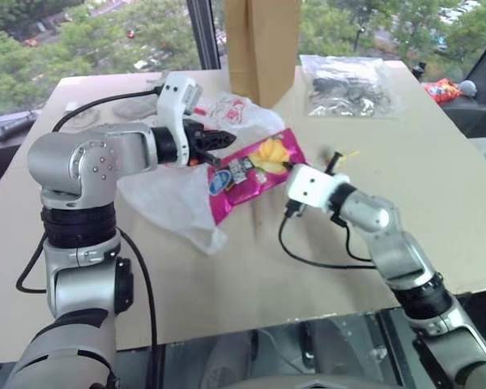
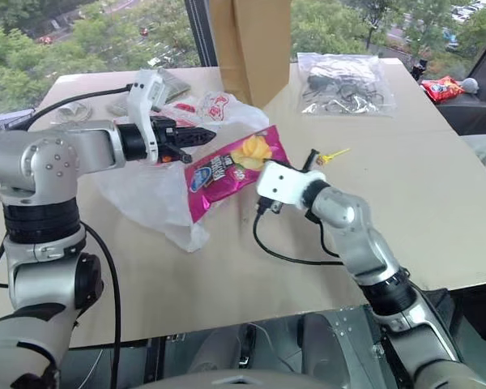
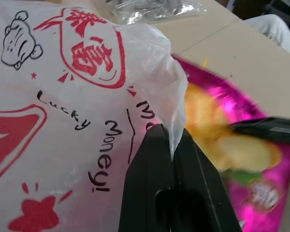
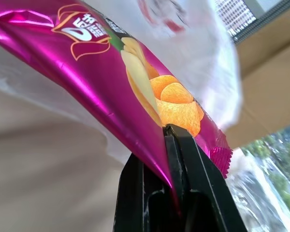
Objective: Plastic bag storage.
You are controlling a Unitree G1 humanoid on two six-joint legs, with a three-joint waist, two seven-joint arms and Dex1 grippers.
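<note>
My right gripper will let go of the magenta chip packet inside the plastic bag (image 1: 293, 187), around the middle of the table.
The plastic bag (image 1: 174, 203), thin white film with red print, lies crumpled on the table at the left. My left gripper (image 1: 228, 139) is shut on its upper edge, and the film is pinched between the black fingers (image 3: 154, 159). A magenta chip packet (image 1: 247, 172) hangs tilted just above the bag's opening. My right gripper (image 4: 171, 186) is shut on the packet's long edge, holding it from the right, with its white wrist block (image 1: 310, 186) beside the packet. The two grippers stand close together over the table's middle.
A tall brown paper bag (image 1: 263, 44) stands at the back centre. A clear zip bag of dark items (image 1: 344, 85) lies at the back right. A red packet (image 1: 441, 89) sits past the table's far right corner. The front edge of the table (image 1: 251, 320) is near.
</note>
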